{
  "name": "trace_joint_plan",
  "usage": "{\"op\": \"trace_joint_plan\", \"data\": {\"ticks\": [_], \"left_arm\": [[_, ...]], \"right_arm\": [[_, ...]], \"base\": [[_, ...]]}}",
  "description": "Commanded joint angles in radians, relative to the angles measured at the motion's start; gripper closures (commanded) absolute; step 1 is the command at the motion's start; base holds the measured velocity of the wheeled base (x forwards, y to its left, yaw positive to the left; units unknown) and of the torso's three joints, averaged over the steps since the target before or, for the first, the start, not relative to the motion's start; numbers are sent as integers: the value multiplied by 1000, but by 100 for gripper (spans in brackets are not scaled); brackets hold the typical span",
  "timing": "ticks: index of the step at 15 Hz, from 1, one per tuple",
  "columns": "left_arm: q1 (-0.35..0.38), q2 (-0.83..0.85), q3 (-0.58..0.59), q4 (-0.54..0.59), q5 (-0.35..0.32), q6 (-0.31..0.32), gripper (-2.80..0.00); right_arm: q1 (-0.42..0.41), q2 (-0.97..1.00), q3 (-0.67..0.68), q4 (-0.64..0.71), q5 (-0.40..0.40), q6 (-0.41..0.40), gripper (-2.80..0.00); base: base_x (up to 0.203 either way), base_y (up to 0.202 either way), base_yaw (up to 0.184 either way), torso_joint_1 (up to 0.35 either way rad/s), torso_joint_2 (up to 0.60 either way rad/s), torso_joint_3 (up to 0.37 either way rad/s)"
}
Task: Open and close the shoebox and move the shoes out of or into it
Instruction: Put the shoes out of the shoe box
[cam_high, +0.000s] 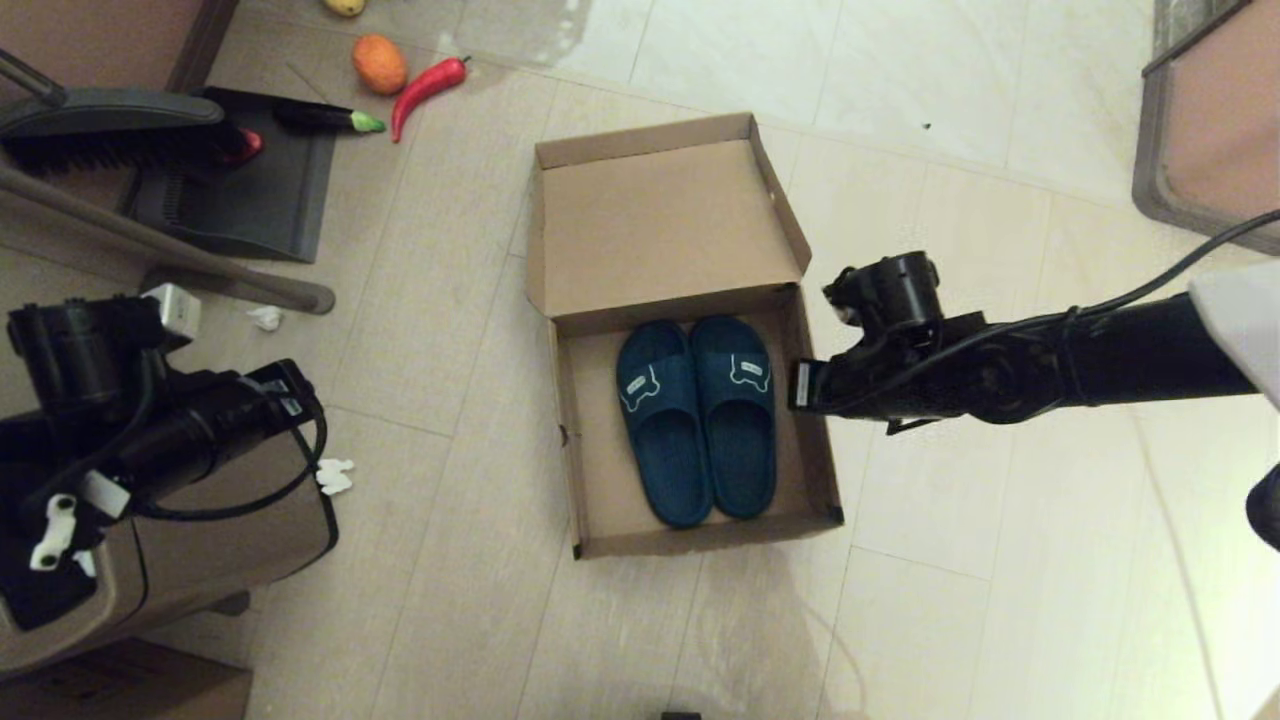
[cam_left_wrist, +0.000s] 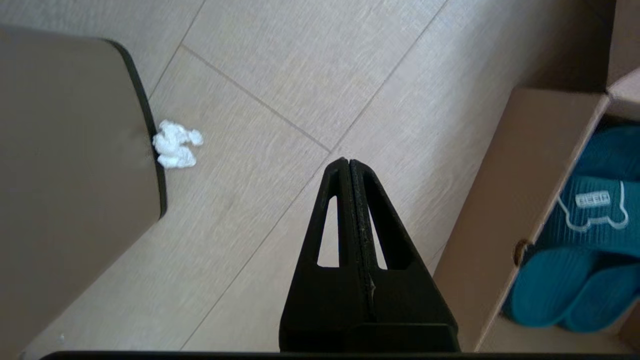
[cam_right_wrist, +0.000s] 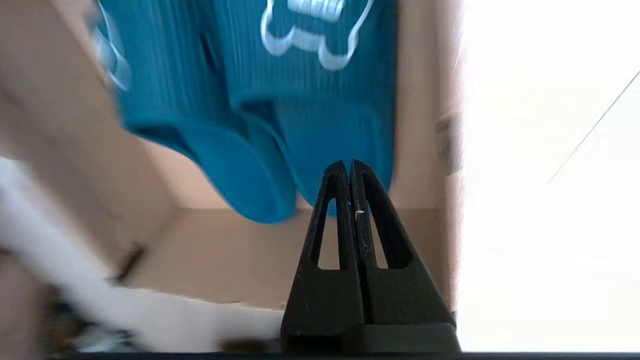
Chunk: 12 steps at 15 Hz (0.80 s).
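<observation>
The robot's right gripper will close on the straps' touching inner sides (cam_high: 701, 404) (cam_right_wrist: 236, 111), between the navy slippers, to pick up both together.
The brown cardboard shoebox (cam_high: 600, 470) lies open on the floor, its lid (cam_high: 655, 225) tilted back on the far side. Inside, the two navy slide slippers (cam_high: 695, 420) lie side by side with their bone emblems facing up. My right gripper (cam_high: 800, 388) hangs over the box's right wall beside the right slipper. In the right wrist view this gripper (cam_right_wrist: 348, 164) is shut and empty, just above the slippers (cam_right_wrist: 300, 100) and the box wall (cam_right_wrist: 225, 250). My left gripper (cam_left_wrist: 348, 162) is shut and empty over bare floor, left of the shoebox (cam_left_wrist: 510, 200) and slippers (cam_left_wrist: 575, 260).
A brown trash bin (cam_high: 200, 540) stands under my left arm, with a crumpled paper (cam_high: 335, 476) beside it. A dustpan (cam_high: 250, 190) and brush (cam_high: 110, 130) lie at the far left. An orange (cam_high: 379, 63), red chili (cam_high: 425, 88) and eggplant (cam_high: 320, 118) lie beyond them. Furniture (cam_high: 1210, 120) stands at the far right.
</observation>
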<state>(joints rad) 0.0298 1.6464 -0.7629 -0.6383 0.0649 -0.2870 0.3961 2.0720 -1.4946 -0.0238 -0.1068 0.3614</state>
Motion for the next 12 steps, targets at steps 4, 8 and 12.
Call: {"op": "trace_joint_plan", "data": {"ticks": [4,8,12], "left_arm": [[1,-66,78,-4,5,28,0],[12,-187,156,11,14,35,0],[75,-209,183,14,15,85,0]], "right_arm": [[88,134,-51,-56,-35,-26,0],[138,210,-111,-82,-55,-23,-280],[147,344,-251,-120,-144,-50,-280]], "base": [[0,0,0,0,0,0],[0,0,0,0,0,0],[0,0,0,0,0,0]]}}
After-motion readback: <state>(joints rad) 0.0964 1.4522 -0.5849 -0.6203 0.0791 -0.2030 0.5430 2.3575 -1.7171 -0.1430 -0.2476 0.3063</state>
